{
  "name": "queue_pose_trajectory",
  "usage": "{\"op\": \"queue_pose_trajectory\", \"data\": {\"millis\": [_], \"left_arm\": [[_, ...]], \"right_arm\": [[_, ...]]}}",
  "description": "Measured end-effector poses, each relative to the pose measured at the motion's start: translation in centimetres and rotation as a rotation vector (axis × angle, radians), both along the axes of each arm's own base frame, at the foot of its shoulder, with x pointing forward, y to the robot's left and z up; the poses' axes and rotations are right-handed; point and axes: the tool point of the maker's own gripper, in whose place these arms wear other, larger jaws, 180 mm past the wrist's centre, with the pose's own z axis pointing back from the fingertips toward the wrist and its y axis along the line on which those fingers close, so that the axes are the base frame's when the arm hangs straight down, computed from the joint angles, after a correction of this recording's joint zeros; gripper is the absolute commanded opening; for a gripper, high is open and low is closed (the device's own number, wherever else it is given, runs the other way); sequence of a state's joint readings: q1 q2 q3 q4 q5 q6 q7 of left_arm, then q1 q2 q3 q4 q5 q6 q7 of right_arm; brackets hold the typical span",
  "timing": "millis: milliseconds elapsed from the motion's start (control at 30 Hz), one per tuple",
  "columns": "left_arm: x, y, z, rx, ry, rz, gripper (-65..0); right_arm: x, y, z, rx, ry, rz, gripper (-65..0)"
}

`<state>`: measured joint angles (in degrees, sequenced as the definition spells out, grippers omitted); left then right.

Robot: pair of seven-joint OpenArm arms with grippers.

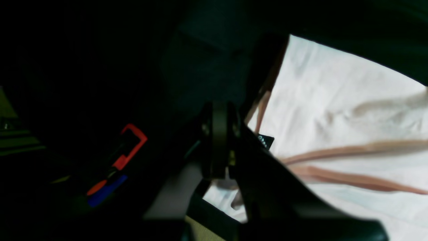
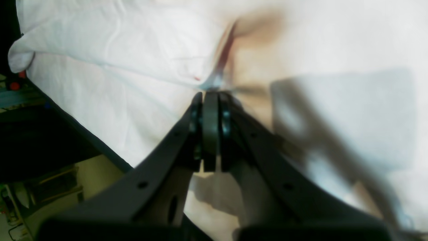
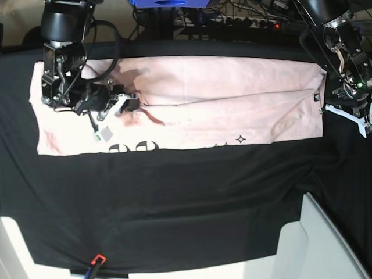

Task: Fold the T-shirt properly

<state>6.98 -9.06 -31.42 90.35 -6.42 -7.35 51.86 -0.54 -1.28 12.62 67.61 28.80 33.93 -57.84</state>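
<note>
The top layer (image 3: pixel 293 99) ends short of the T-shirt's near edge by the black tag, so the left gripper will pinch it farther in and pull it toward that edge.
The pale pink T-shirt (image 3: pixel 221 87) lies as a long band across the back of the black table cloth (image 3: pixel 174 203). Part of its black lettering (image 3: pixel 136 147) shows along the near edge. My right gripper (image 3: pixel 135 106) (image 2: pixel 210 97) is at the shirt's left part, shut on a pinch of T-shirt (image 2: pixel 117 50) cloth, with creases running out from it. My left gripper (image 3: pixel 323 107) (image 1: pixel 219 110) is at the right edge, next to a small black tag (image 1: pixel 265 140). It is shut and empty, just off the edge of the T-shirt (image 1: pixel 334 100), and long folds converge toward it.
A red and blue object (image 3: pixel 95 261) lies at the table's near edge. White surfaces (image 3: pixel 325 244) fill the bottom corners of the base view. Cables and a power strip (image 3: pixel 244 20) run behind the table. Both arms reach in from the back.
</note>
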Motion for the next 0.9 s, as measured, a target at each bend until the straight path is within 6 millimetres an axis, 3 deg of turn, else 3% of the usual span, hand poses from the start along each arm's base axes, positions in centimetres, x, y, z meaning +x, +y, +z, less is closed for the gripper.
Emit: {"op": "queue_pose_trajectory", "data": {"millis": [67,167,300,433,567,767,900], "left_arm": [[0.0,-0.1,-0.1,-0.003,0.0,0.0,-52.1],[-0.1,0.0,-0.1,0.0,0.003,0.0,-39.3],[-0.4,-0.1,-0.2,-0.006,0.006,-0.002,-28.6],[-0.1,-1.3,-0.4,-0.146,-0.082,-0.01,-18.8],[-0.8,-0.6,-1.4,-0.328,-0.135,0.039,-9.4],[-0.6,1.0,-0.4,-0.269,-0.19,0.03,-10.9],[-1.8,1.7,-0.3,-0.205,-0.19,0.025,-25.4]], "right_arm": [[0.4,-0.5,1.0,-0.029,-0.021,0.019,-64.1],[1.8,-1.3,4.1,-0.066,-0.131,0.024,-64.0],[1.6,-2.0,8.0,-0.124,-0.266,0.031,-63.4],[0.3,-2.6,9.5,-0.165,-0.307,0.042,-63.4],[-0.1,-3.2,9.6,-0.183,-0.311,0.046,-63.4],[-0.9,-2.3,10.0,-0.2,-0.319,0.092,-64.0],[-1.3,2.3,10.8,-0.121,-0.352,0.201,-64.0]]}}
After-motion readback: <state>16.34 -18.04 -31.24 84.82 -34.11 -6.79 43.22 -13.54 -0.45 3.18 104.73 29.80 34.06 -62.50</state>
